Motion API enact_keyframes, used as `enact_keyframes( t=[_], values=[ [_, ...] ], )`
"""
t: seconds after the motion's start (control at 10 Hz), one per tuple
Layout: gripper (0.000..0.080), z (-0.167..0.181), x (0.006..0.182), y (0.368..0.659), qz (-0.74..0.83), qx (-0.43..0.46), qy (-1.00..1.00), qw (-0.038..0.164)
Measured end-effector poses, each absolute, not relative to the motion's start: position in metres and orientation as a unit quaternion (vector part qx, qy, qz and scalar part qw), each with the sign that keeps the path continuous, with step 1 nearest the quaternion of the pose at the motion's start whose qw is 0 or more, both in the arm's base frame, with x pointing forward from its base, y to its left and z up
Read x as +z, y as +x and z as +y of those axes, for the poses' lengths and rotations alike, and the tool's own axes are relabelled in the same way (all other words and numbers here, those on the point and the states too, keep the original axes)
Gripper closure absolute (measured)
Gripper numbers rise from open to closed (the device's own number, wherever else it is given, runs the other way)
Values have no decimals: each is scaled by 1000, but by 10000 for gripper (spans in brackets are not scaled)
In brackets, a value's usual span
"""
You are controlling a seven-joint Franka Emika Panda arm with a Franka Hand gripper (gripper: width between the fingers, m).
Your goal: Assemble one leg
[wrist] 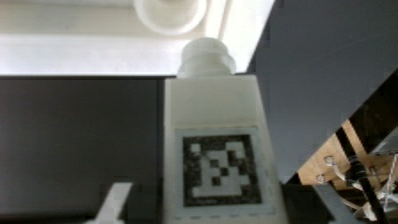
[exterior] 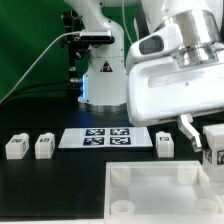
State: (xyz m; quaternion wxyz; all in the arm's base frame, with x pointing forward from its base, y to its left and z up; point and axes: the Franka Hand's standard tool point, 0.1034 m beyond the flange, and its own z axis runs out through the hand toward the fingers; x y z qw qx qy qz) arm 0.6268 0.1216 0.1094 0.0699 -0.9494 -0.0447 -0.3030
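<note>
My gripper is going to let go of the leg so that it is standing in the tray's near corner socket (exterior: 206, 206) (wrist: 173, 12) on the side of the tray below the arm's wrist.
My gripper (exterior: 204, 134) is shut on a leg (exterior: 214, 145), a small white block with a black-and-white tag, held above the near right corner of the large white tray (exterior: 125, 180). In the wrist view the held leg (wrist: 215, 140) fills the middle between my fingers (wrist: 118, 204). Its rounded peg end points toward a round corner socket (wrist: 173, 14) of the tray. Three more legs lie on the black table: two at the exterior view's left (exterior: 15, 146) (exterior: 44, 146) and one (exterior: 165, 143) right of the marker board.
The marker board (exterior: 108, 138) lies flat behind the tray. The arm's white base (exterior: 100, 70) and cables stand at the back. The arm's bulky white wrist (exterior: 170, 80) hangs over the right side.
</note>
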Motion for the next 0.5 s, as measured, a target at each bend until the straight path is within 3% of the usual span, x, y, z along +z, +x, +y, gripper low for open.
enact_keyframes(
  t=[0.5],
  values=[
    [506, 113, 87, 620, -42, -293, -953, 63]
  ],
)
